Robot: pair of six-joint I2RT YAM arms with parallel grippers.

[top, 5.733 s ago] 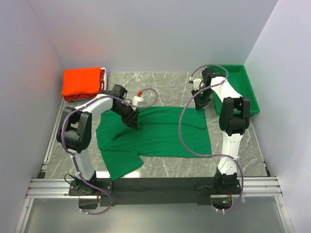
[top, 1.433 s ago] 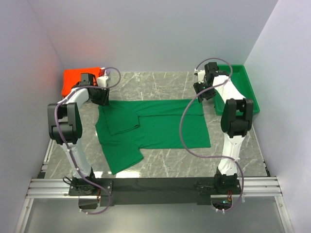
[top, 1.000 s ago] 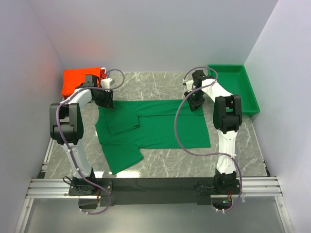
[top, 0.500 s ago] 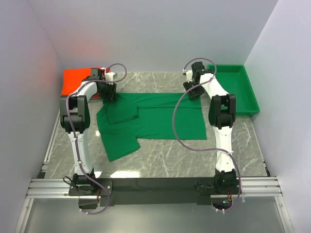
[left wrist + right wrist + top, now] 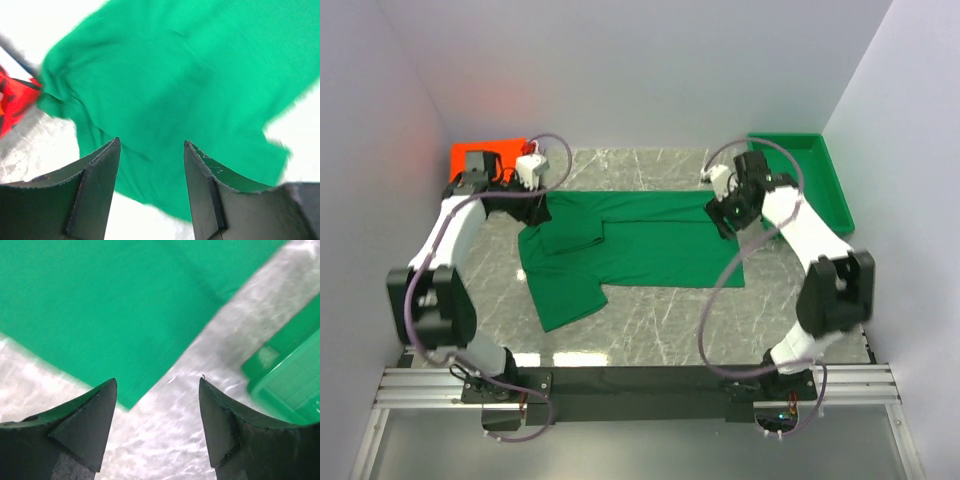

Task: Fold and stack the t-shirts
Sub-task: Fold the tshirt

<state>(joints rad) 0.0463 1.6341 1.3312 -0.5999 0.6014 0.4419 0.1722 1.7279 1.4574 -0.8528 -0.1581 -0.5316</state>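
Note:
Next, I need to move my left gripper to the flap's front corner (image 5: 546, 328), the one closest to the table's front edge, and close it there on the green t-shirt.
A dark green t-shirt (image 5: 650, 245) lies spread flat on the marble table, its left sleeve folded inward and one flap hanging toward the front left. Folded orange-red t-shirts (image 5: 462, 160) sit at the back left corner. My left gripper (image 5: 528, 205) hovers over the green t-shirt's (image 5: 190, 75) back left corner; its jaws are open with nothing between them (image 5: 151, 142). Over the t-shirt's (image 5: 90, 305) right edge hangs my right gripper (image 5: 725, 215), jaws wide open and empty (image 5: 157, 380) above cloth edge and bare marble.
A rigid green tray (image 5: 810, 165) stands at the back right, and its corner (image 5: 290, 385) shows close to the right gripper. A sliver of orange-red cloth (image 5: 10, 100) lies just left of the left gripper. White walls close in the table (image 5: 660, 330) on three sides.
Both grippers have opened wider and let go of the green t-shirt's back edge. Both arms have swung outward and back toward me; the t-shirt stays where it was laid.

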